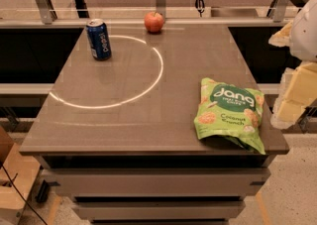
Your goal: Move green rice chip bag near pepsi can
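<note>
My gripper is going to the green rice chip bag next. It should close on the green rice chip bag's lettered part (240,110), on the side that faces my gripper.
The green rice chip bag (229,114) lies flat at the table's front right corner, its lower edge slightly over the front rim. The pepsi can (98,39) stands upright at the back left of the table. My gripper (292,101) shows as pale yellow and white parts at the right edge of the view. It is off the table's right side, just right of the bag and not touching it. The can is far from both the bag and the gripper.
A red apple (154,22) sits at the back middle of the grey table (148,120). A bright ring of light curves across the tabletop. Metal railing posts (41,2) stand behind the table. A wooden box (12,179) is at the lower left on the floor.
</note>
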`<state>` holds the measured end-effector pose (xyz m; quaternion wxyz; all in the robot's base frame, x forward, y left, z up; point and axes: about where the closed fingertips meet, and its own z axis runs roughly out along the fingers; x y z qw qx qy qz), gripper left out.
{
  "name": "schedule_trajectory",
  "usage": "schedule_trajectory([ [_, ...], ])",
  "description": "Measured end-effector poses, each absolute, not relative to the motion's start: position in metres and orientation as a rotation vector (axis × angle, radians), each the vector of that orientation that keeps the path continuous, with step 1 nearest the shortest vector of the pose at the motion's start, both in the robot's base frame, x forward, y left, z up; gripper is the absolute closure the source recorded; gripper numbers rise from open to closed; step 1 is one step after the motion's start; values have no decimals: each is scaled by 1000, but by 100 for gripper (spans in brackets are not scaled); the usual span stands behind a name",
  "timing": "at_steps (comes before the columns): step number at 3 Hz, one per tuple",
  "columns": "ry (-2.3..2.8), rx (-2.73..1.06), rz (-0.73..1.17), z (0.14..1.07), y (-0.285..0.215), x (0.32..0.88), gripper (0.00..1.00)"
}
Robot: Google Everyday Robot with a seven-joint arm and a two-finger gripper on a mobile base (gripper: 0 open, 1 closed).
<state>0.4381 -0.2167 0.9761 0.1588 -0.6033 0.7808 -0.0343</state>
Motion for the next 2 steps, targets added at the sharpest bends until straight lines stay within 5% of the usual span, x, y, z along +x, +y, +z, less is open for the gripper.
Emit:
schedule_trajectory([
  [2, 2215, -1721, -89, 979, -216, 438, 0],
])
